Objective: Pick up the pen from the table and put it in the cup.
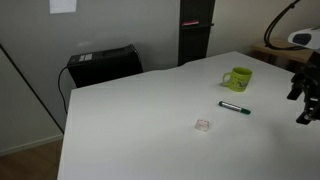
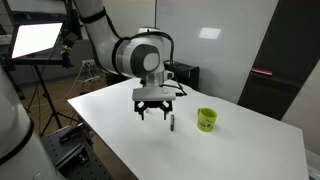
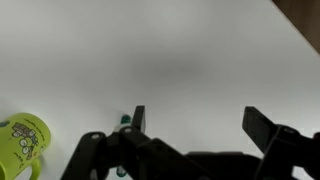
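Observation:
The pen's body (image 1: 239, 108), just behind its green end, is the spot my gripper should go to next, and it should close there.
The pen (image 1: 234, 108) is a slim dark stick with a green end, lying flat on the white table (image 1: 140, 130) just in front of the yellow-green cup (image 1: 238, 78). In an exterior view the pen (image 2: 172, 122) lies between my gripper (image 2: 152, 113) and the cup (image 2: 206, 119). The gripper hangs open and empty above the table, beside the pen. In the wrist view the open fingers (image 3: 195, 120) frame bare table; the pen tip (image 3: 124, 121) shows by one finger and the cup (image 3: 22, 143) sits at the lower left.
A small clear pinkish blob (image 1: 203, 125) lies on the table in front of the pen. A black case (image 1: 102, 64) stands behind the table. A light wooden table (image 1: 275, 55) is at the far edge. A lamp on a tripod (image 2: 35, 40) stands beside the robot.

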### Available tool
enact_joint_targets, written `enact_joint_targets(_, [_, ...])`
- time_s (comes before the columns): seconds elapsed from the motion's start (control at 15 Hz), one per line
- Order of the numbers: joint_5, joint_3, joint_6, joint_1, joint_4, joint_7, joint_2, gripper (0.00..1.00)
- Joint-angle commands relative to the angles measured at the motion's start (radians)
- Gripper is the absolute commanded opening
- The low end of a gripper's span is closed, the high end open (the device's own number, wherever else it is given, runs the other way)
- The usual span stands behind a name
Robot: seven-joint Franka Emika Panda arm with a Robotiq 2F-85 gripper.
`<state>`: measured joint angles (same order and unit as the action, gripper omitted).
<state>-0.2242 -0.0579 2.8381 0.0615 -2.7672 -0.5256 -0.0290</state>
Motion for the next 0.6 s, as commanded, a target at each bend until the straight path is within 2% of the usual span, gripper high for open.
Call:
enact_joint_targets(0.0, [-0.192,-0.017,0.078,-0.027,0.099,0.174,-0.154,1.00])
enact_joint_targets(0.13, [-0.250,-0.068,0.084,0.001,0.157,0.227,-0.214,1.00])
enact_joint_targets(0.27, [-0.253,-0.087,0.081,0.005,0.220,0.249,-0.273,1.00])
enact_joint_targets(0.53, [-0.133,-0.039,0.050,-0.048,0.333,0.253,-0.385,1.00])
